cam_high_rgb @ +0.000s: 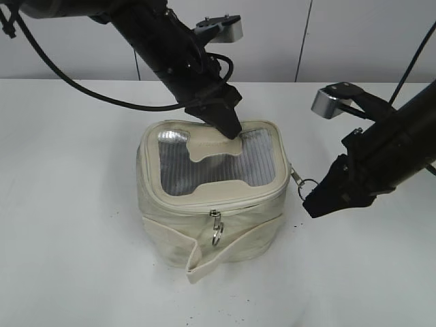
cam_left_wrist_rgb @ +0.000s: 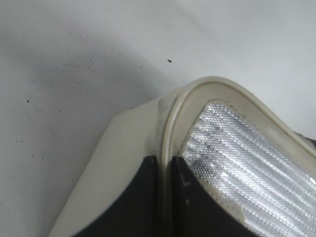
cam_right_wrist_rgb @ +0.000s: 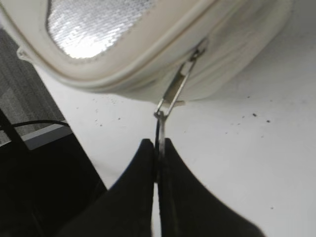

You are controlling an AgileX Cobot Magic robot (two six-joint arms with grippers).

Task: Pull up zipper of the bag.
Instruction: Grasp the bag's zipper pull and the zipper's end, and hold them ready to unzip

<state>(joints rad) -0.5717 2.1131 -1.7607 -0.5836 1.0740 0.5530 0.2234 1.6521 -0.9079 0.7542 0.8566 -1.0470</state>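
Observation:
Next, I release the bag's right-side zipper pull with my right gripper, close beside the front silver zipper pull (cam_high_rgb: pixel 218 234) hanging there.
The cream bag (cam_high_rgb: pixel 170 228) stands mid-table with its silvery mesh top (cam_high_rgb: pixel 178 167) facing up. My left gripper (cam_high_rgb: pixel 231 128) comes down on the bag's far top edge; in the left wrist view it (cam_left_wrist_rgb: pixel 165 162) is shut on the cream lid rim (cam_left_wrist_rgb: pixel 173 118). The zipper track (cam_high_rgb: pixel 238 206) runs under the lid. One silver pull with a ring (cam_high_rgb: pixel 216 230) hangs at the front. A second pull (cam_high_rgb: pixel 298 177) sticks out at the bag's right side. My right gripper (cam_high_rgb: pixel 308 199) (cam_right_wrist_rgb: pixel 159 144) is shut on that pull's ring (cam_right_wrist_rgb: pixel 159 126), and the pull (cam_right_wrist_rgb: pixel 178 84) is stretched taut.
The loose cream strap (cam_high_rgb: pixel 204 262) wraps the bag's body and its end sticks out at the front. The bag sits on a white table (cam_high_rgb: pixel 68 204) with a pale wall behind. A dark edge and cable (cam_right_wrist_rgb: pixel 29 133) show left in the right wrist view.

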